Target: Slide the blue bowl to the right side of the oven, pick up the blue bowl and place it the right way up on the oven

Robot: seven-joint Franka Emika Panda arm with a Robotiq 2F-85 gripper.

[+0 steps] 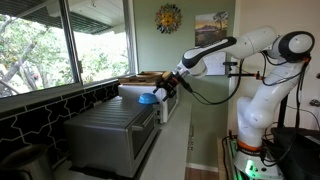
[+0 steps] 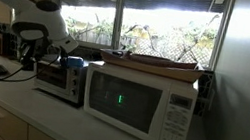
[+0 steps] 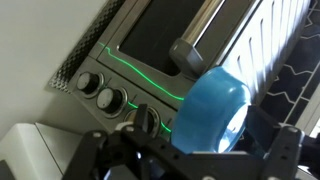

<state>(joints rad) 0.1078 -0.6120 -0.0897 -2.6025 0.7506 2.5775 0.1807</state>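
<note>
My gripper should grip the rim of the blue bowl (image 1: 157,99) (image 3: 194,146) next, on the side nearest the arm, at the edge of the grey oven.
The blue bowl (image 1: 148,98) rests on the far end of the ribbed top of the grey oven (image 1: 110,130), the end nearest the arm. In another exterior view the blue bowl (image 2: 73,61) shows as a small patch on the oven (image 2: 61,80). In the wrist view the blue bowl (image 3: 212,110) looks tipped, at the oven's top edge just past the knobs (image 3: 110,97). My gripper (image 3: 190,152) is open, with its fingers standing wide on either side of the bowl. From outside, the gripper (image 1: 166,89) hangs right beside the bowl.
A white microwave (image 2: 140,103) stands next to the oven with a wooden tray (image 2: 162,61) on top. A window and a dark tiled backsplash (image 1: 40,112) run behind the counter. The oven's door handle (image 3: 200,40) lies below the gripper.
</note>
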